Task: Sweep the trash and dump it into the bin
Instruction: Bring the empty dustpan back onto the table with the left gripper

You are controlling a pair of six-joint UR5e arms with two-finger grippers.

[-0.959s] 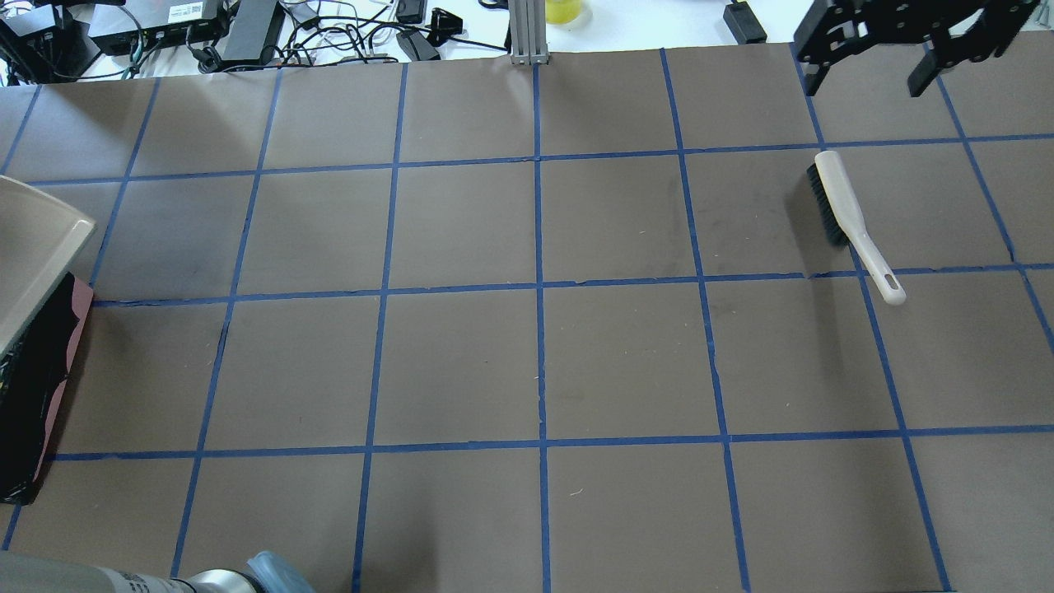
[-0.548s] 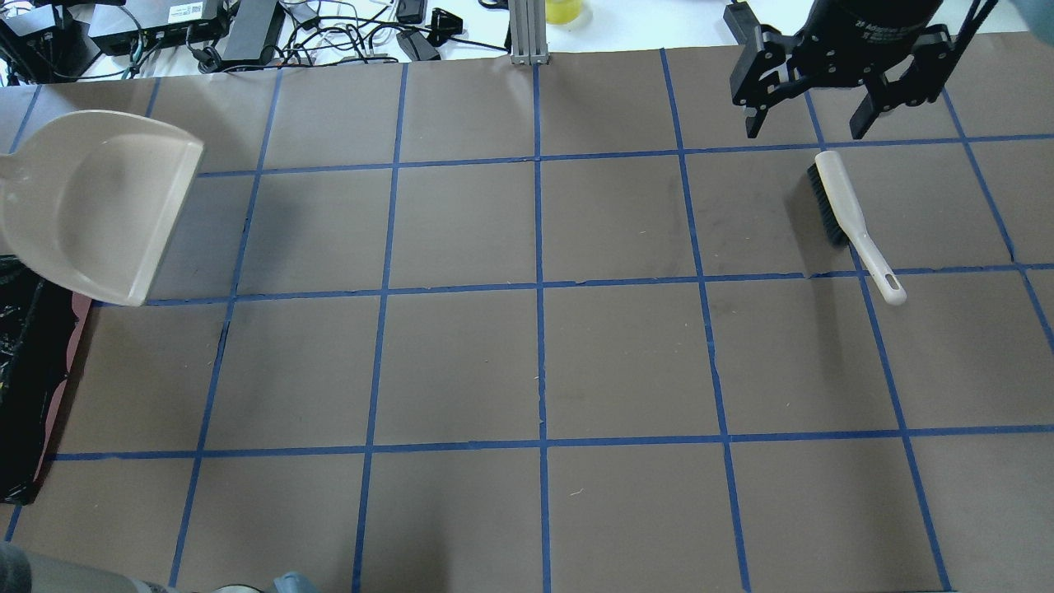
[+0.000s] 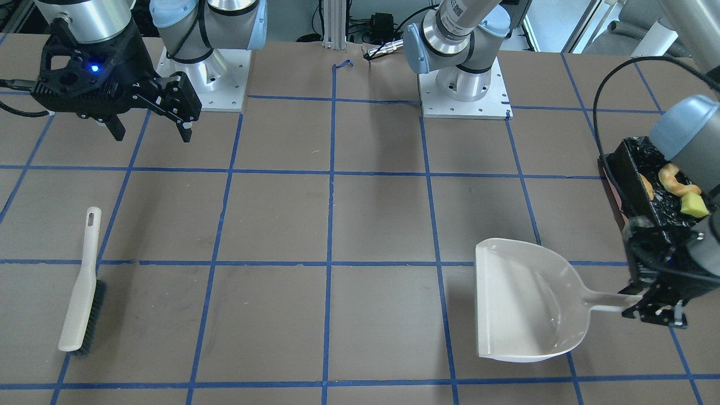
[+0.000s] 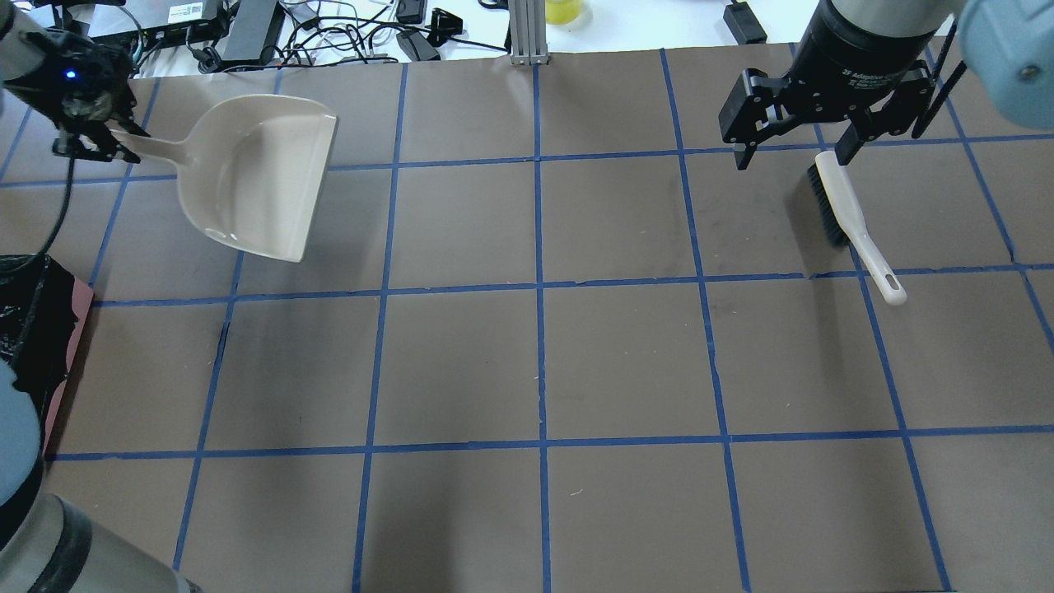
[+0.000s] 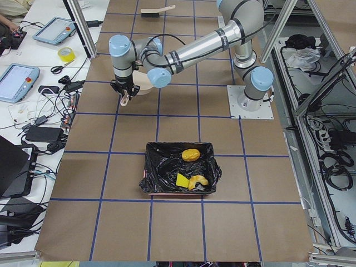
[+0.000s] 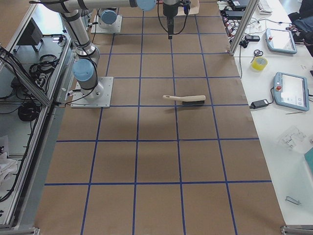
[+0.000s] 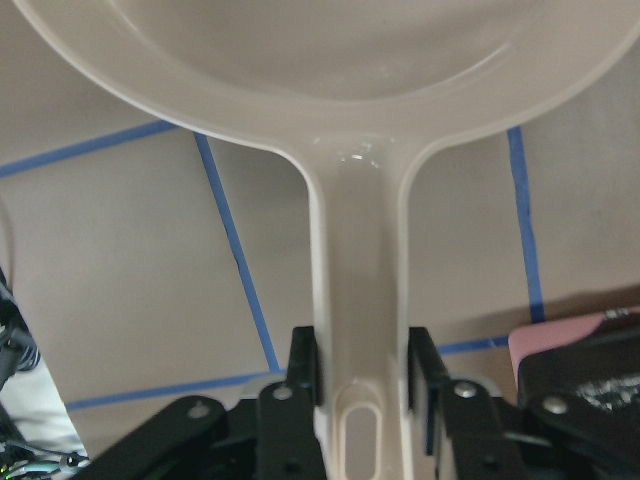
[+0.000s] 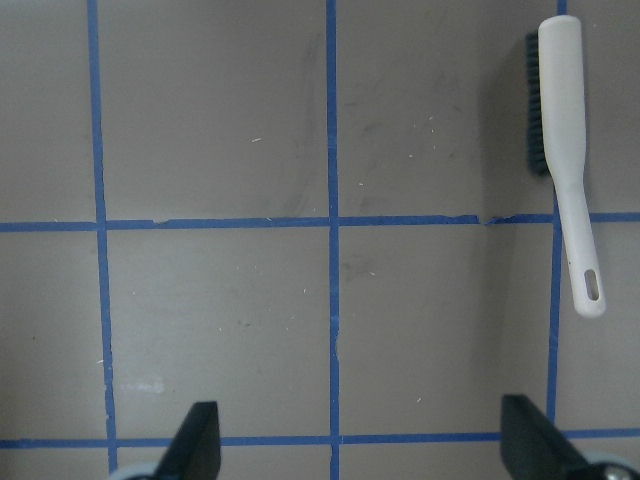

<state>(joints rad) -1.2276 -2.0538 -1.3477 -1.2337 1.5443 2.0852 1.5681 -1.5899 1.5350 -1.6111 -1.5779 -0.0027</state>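
I need to let go of the beige dustpan, which is now away from the bin, with my left gripper across the blue tape line (image 3: 466, 331), just past the line's straight edge.
The trash lies in the bin (image 5: 151, 169), a box lined with a black bag: a golden-brown lump (image 5: 192, 154), a yellow wedge (image 5: 181, 180) and a tan croissant piece (image 5: 198, 182). The wedge (image 3: 693, 206) and croissant (image 3: 672, 179) also show in the front view. My left gripper (image 4: 92, 142) is shut on the handle of the empty beige dustpan (image 4: 263, 177), away from the bin (image 4: 33, 321). In the left wrist view the fingers clamp the dustpan's (image 7: 330, 40) handle. My right gripper (image 4: 793, 156) is open and empty, high over the table to the left of the brush (image 4: 848, 218).
The brush (image 3: 84, 287) lies flat on the brown papered table with blue tape lines, its handle toward the robot. Cables, power bricks and a post stand beyond the far edge (image 4: 527, 33). The arm bases (image 3: 464, 84) sit at the robot's side.
My left gripper has carried the dustpan from over the bin out across the far left of the table. My right gripper has come nearer and now hangs to the left of the brush.
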